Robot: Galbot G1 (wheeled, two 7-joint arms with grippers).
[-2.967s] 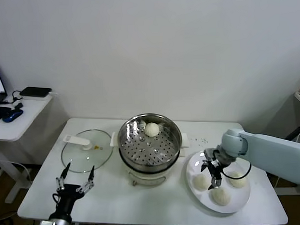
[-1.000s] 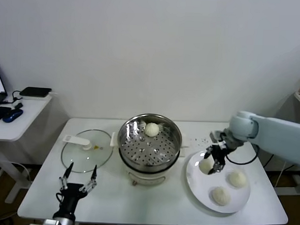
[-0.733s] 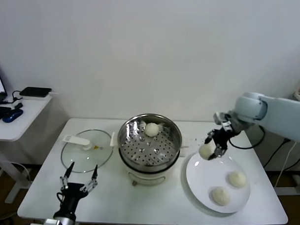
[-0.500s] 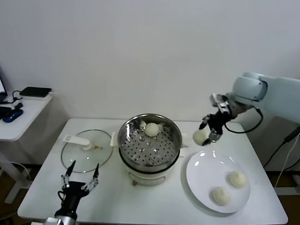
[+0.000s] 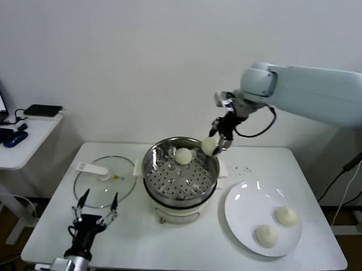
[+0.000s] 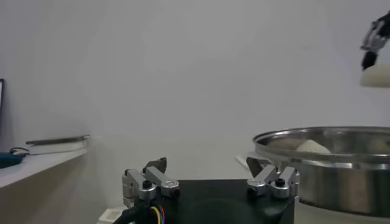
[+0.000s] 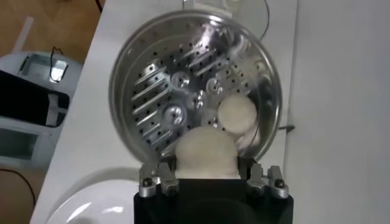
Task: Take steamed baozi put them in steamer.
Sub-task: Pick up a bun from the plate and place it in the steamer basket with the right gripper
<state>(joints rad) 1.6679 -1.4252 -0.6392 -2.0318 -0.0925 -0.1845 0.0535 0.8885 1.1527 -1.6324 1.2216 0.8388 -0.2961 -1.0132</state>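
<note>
Next, my right gripper releases the baozi on the steamer tray's side [image 5: 162,172] [image 7: 193,72] that is nearest the glass lid.
My right gripper [image 5: 215,144] is shut on a cream-white baozi [image 5: 209,146] and holds it in the air over the back right rim of the steamer [image 5: 181,173]. In the right wrist view the held baozi [image 7: 205,153] sits between the fingers above the perforated tray [image 7: 164,97]. One baozi [image 5: 182,155] lies at the back of the steamer tray; it also shows in the right wrist view [image 7: 236,114]. Two more baozi [image 5: 286,216] [image 5: 265,235] lie on the white plate [image 5: 247,206]. My left gripper [image 5: 95,219] is open and empty, low at the table's front left.
A glass lid [image 5: 104,180] with a white handle lies flat to the left of the steamer. A side table [image 5: 17,143] with dark devices stands at the far left. The wall is close behind the table.
My right gripper closed on a baozi on the plate, lifted it and carried it up and left to above the steamer's back right rim. The left arm stayed low at the front left.
</note>
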